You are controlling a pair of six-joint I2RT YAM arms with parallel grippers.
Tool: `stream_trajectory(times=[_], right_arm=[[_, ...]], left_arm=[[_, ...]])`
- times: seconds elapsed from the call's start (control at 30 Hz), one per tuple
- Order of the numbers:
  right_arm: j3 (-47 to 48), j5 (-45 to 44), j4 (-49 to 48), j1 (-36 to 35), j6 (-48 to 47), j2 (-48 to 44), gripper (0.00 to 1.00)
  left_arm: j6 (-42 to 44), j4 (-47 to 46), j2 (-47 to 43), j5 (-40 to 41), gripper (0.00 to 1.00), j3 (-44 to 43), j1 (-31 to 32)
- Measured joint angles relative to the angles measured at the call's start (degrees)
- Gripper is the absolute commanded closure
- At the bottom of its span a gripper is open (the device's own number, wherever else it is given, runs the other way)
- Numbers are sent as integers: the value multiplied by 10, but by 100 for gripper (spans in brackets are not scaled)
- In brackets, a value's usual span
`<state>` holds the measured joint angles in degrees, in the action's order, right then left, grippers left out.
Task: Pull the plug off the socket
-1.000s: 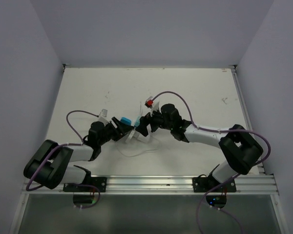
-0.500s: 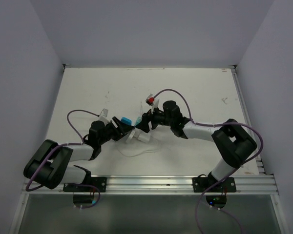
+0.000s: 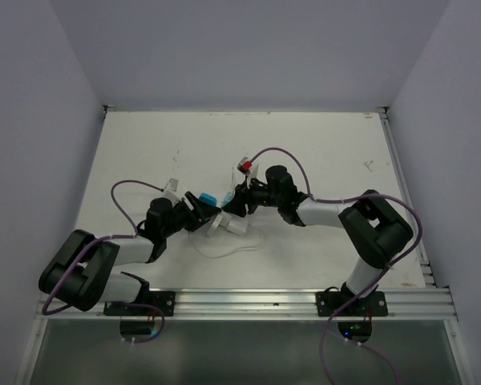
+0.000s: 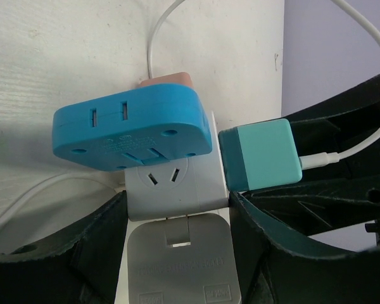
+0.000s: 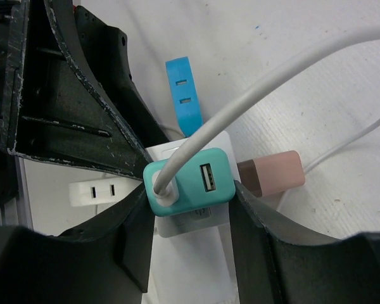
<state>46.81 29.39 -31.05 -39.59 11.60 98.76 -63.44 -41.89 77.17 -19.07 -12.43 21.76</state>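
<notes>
My right gripper has the teal plug to put down. The plug is still pushed into the socket. Next, I set it on the bare table [image 3: 290,204] beneath my right arm's wrist, away from the socket.
A grey-white socket cube [image 4: 171,183] sits between the fingers of my left gripper [image 4: 177,240], which is shut on its two sides. A teal plug [image 5: 190,180] with a white cable [image 5: 253,95] is pushed into the socket's [image 5: 190,223] side. My right gripper [image 5: 190,202] is shut on this plug, one dark finger pressing each side. From the left wrist, the same teal plug [image 4: 259,155] juts to the right into the right gripper's black fingers [image 4: 342,158]. From above, both grippers [image 3: 211,216] [image 3: 234,204] meet at mid-table.
A blue adapter [image 4: 130,126] and a pink plug [image 5: 272,172] are also stuck into the socket. A small white two-slot plug [image 5: 95,190] lies beside it. A loose white cable [image 3: 224,250] loops on the table just in front of the grippers.
The right arm has reached further left to the socket, and its jaws have gone from wide open to closed on the teal plug. The left gripper has kept its hold unmoved.
</notes>
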Motion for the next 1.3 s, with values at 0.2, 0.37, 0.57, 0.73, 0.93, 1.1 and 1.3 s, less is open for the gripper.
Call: stream_trajectory(times=[0.2, 0.37, 0.57, 0.73, 0.93, 1.1, 1.3], right_arm=[[0, 12, -3, 8, 7, 2, 98], [-1, 17, -3, 10, 10, 2, 100], [-17, 14, -21, 11, 21, -6, 100], [-25, 3, -22, 10, 30, -16, 100], [-29, 1, -30, 10, 39, -18, 100], [-35, 1, -33, 15, 49, -24, 100], [-53, 20, -61, 32, 91, -29, 100]], left_arm=[[0, 6, 0, -1, 100, -3, 0], [-2, 21, -2, -3, 100, -8, 0], [-5, 59, -10, -8, 100, -20, 1], [-6, 84, -16, -13, 100, -29, 2], [-7, 116, -20, -13, 100, -43, 2], [-7, 132, -20, -14, 100, -51, 3], [-11, 130, -20, -18, 100, -52, 7]])
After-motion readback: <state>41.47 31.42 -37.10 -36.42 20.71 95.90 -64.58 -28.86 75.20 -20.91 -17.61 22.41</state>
